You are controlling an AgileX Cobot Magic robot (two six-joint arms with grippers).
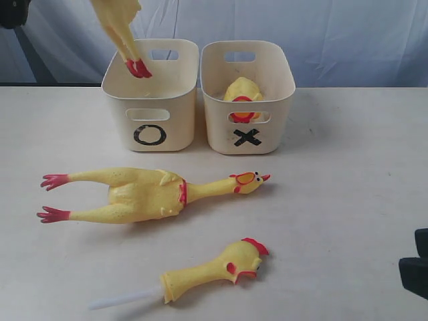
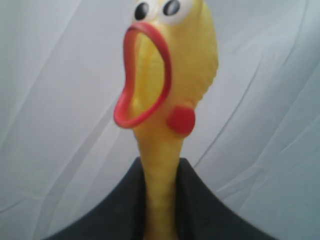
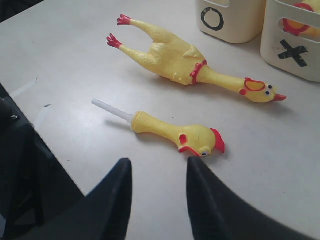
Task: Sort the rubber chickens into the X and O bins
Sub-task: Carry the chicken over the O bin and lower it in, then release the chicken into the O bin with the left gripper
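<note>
My left gripper will release the long rubber chicken inside the O bin [image 1: 152, 80], neck leaning on the back rim.
One long rubber chicken [image 1: 119, 27] hangs upright over the O bin [image 1: 175, 124], its red feet at the rim. My left gripper [image 2: 159, 167] is shut on this chicken's neck [image 2: 159, 150]; the open-beaked head faces the left wrist camera. A second whole chicken [image 1: 144, 194] [image 3: 172, 55] lies on the table in front of the bins. Nearer the front lies the head-and-neck on a white stick [image 1: 214, 267] [image 3: 170, 132]. The round body [image 1: 242, 90] rests in the X bin [image 1: 221, 127]. My right gripper [image 3: 157, 162] hovers open and empty well to the right of the stick chicken's head.
The two cream bins stand side by side at the back of the pale table [image 1: 334, 200], O on the left, X on the right. A white cloth backdrop [image 1: 348, 33] hangs behind them. A dark part of the right arm [image 1: 416, 271] shows at the right edge.
</note>
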